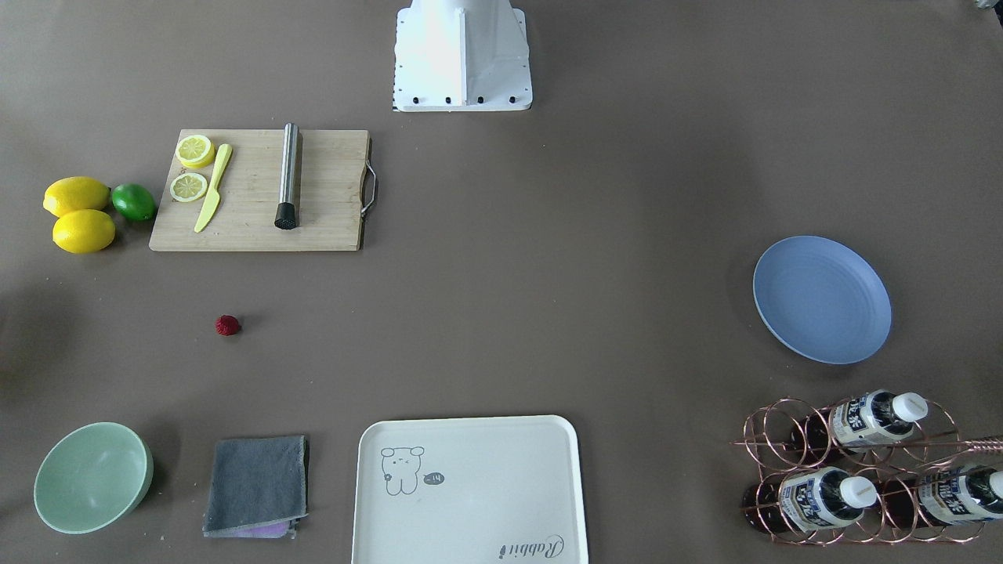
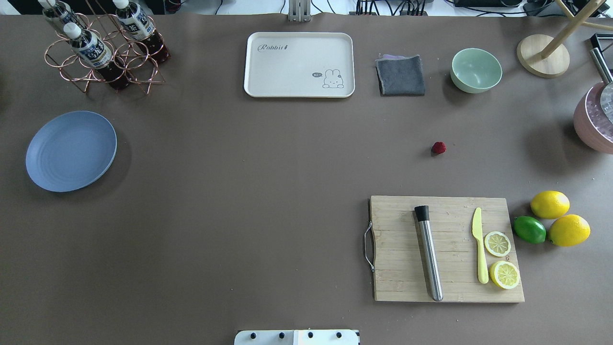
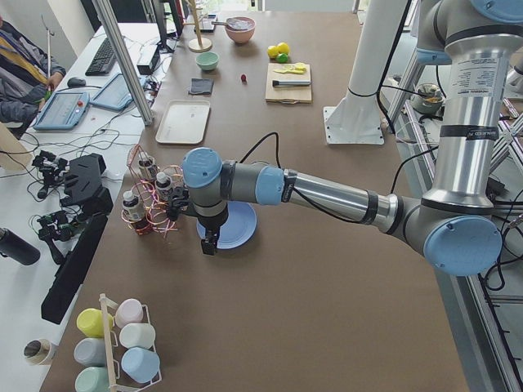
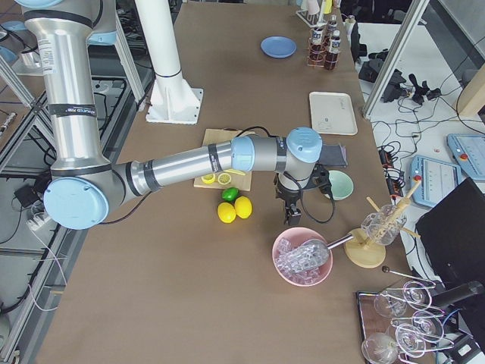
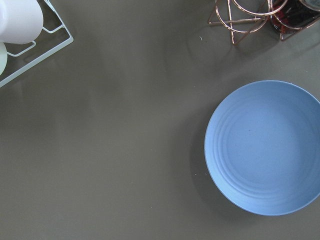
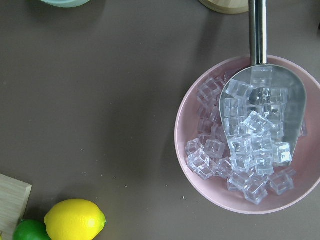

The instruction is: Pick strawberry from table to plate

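Note:
Next, my left gripper needs to go to the light blue plate and close on the plate's rim (image 1: 888, 305) (image 5: 206, 150), at the side farthest from the strawberry.
The small deep red strawberry (image 1: 227, 325) (image 2: 438, 147) (image 3: 243, 78) lies alone on the grey-brown table (image 2: 239, 167), between the cutting board and the mint bowl. Far across the table sits the light blue plate (image 1: 821, 299) (image 2: 71, 151) (image 5: 265, 147), with nothing on it. My left gripper (image 3: 210, 243) hangs just beside the plate (image 3: 237, 224), pointing down. At the other end, my right gripper (image 4: 291, 216) hovers above the table near a pink bowl. Both grippers show only in the side views, so I cannot tell whether they are open or shut.
A wooden cutting board (image 2: 448, 249) carries a steel rod, a yellow knife and lemon slices; two lemons and a lime (image 2: 529, 229) lie beside it. A cream tray (image 2: 299, 64), grey cloth (image 2: 401, 75), mint bowl (image 2: 476, 70), bottle rack (image 2: 103, 50) and ice-filled pink bowl (image 6: 250, 145) line the edges.

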Available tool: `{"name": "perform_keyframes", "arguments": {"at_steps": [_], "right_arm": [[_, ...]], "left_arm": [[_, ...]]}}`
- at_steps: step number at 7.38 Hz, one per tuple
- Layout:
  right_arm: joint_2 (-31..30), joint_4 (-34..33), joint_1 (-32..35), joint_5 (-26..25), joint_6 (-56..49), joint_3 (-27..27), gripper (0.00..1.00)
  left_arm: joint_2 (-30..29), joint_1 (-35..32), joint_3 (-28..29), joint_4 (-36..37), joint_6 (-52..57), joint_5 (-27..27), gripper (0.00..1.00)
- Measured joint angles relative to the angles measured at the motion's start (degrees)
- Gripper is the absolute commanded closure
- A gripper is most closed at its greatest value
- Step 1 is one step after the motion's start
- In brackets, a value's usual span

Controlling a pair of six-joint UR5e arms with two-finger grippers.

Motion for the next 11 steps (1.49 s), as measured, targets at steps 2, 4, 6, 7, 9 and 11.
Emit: {"name": "perform_keyframes", "arguments": {"at_steps": [2,4,6,7,9,11], "right_arm": [[0.03,0.0,0.0,-0.06,0.0,-0.35,0.0],[-0.08,0.0,0.0,0.0,0.0,-0.34,0.0],[-0.13,0.0,-0.03,0.04,0.0,-0.36,0.0],[-0.13,0.0,-0.06,0.02,0.01,-0.4,0.0],[-0.13,0.2,-0.15,0.0,0.07,-0.62,0.0],[-0.45,1.34,-0.29,-0.02,0.05,-0.9,0.0]], "left_arm": [[0.6,-0.04,-0.93,-0.03,0.1,0.21,0.03],[0.78,-0.05,-1.21,-0.02,0.21,0.34,0.03],[0.82,-0.05,-1.11,-0.42,0.24,0.31,0.02],[0.82,0.01,-0.95,-0.66,0.19,0.29,0.03],[0.41,1.06,1.06,-2.39,-0.08,0.3,0.03],[-0.66,4.68,4.85,-8.01,-4.38,1.31,0.03]]}}
